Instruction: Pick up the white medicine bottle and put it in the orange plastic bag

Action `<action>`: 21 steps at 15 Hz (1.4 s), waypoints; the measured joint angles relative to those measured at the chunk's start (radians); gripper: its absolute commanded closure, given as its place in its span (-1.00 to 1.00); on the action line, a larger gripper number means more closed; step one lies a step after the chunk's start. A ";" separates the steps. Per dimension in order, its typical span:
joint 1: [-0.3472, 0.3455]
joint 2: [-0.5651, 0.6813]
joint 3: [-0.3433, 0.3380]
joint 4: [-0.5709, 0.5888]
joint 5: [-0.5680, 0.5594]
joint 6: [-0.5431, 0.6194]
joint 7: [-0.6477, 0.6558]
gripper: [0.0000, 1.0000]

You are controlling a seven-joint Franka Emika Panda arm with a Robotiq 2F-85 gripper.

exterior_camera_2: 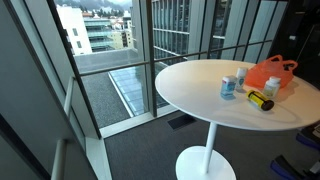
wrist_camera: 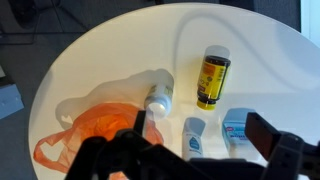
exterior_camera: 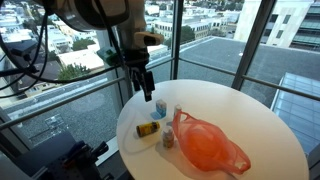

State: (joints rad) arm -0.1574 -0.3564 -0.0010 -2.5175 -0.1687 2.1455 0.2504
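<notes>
The robot's gripper should next move to the white medicine bottle next to the orange plastic bag and close on the bottle's cap point(exterior_camera: 168, 131) point(wrist_camera: 158, 103).
The white medicine bottle point(wrist_camera: 158, 98) stands right beside the orange plastic bag point(wrist_camera: 80, 138) on the round white table. It also shows in both exterior views point(exterior_camera: 168, 138) point(exterior_camera_2: 272, 87), as does the bag point(exterior_camera: 205, 146) point(exterior_camera_2: 270, 70). My gripper point(exterior_camera: 147, 84) hangs above the table's far edge, well short of the bottle. It is open and empty. In the wrist view its dark fingers point(wrist_camera: 205, 140) frame the bottom of the picture, above a small white and blue container point(wrist_camera: 194, 135). The arm is out of sight in the exterior view that looks along the window wall.
A yellow bottle point(wrist_camera: 212, 78) point(exterior_camera: 147, 129) lies on its side next to the white one. A blue box point(wrist_camera: 238, 126) point(exterior_camera: 160, 105) and the white and blue container point(exterior_camera: 161, 105) stand nearest the gripper. The table point(exterior_camera: 250, 120) stands beside a glass window wall point(exterior_camera: 60, 60).
</notes>
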 measured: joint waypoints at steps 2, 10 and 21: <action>0.000 0.001 -0.002 0.000 0.000 0.000 0.000 -1.00; -0.037 0.045 -0.018 -0.001 -0.027 0.080 0.091 -1.00; -0.075 0.295 -0.100 -0.003 -0.028 0.350 0.176 -1.00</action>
State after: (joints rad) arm -0.2325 -0.0610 -0.1006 -2.5201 -0.1962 2.4959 0.4261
